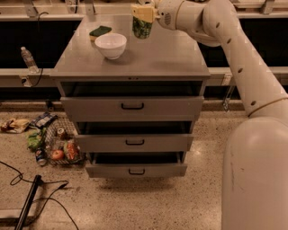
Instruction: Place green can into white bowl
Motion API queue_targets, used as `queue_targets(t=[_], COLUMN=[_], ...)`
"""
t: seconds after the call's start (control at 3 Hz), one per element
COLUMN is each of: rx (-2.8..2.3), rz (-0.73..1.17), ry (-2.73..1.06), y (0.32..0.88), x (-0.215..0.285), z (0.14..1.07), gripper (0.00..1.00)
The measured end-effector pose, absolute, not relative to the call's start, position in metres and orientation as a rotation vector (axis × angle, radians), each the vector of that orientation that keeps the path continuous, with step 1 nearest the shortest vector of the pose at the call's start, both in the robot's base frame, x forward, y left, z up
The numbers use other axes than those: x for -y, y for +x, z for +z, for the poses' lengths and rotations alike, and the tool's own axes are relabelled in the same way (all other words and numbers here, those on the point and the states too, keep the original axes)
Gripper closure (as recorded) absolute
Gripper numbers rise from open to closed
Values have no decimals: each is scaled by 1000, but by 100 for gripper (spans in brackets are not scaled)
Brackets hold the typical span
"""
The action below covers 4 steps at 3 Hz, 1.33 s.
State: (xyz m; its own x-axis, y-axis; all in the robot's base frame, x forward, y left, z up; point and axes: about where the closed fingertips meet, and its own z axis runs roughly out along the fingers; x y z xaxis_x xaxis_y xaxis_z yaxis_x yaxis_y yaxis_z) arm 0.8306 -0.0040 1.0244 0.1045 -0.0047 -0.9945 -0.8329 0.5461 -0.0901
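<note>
I will release the green can upright inside the back part of the white bowl (110, 38) on the cabinet top.
The green can (143, 27) hangs upright in the air over the back of the cabinet top, held in my gripper (142, 13), which is shut on its upper part. The can's top is hidden by the fingers. The white bowl (110, 45) stands on the cabinet top (157, 54), to the left of the can and a little nearer the front. The can is above and to the right of the bowl, apart from it.
A flat green sponge (100, 31) lies behind the bowl. The grey cabinet has three drawers (132, 107) pulled partly open. Floor litter (51, 143) and a water bottle (28, 58) lie at the left. A black cable (27, 197) runs across the floor.
</note>
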Motion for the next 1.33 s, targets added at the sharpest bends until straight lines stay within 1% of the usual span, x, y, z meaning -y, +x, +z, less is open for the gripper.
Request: queue_targets(t=[0.33,0.67,1.0,1.33], rx=[-1315,-1342,-1374,-1384], rz=[756,773,787,745], ry=[-789,-759,-736,-711], y=[832,851,865,887], x=[-41,-98,-124,-130], z=[1038,1034,1021,1013], gripper=[100,100,100,98])
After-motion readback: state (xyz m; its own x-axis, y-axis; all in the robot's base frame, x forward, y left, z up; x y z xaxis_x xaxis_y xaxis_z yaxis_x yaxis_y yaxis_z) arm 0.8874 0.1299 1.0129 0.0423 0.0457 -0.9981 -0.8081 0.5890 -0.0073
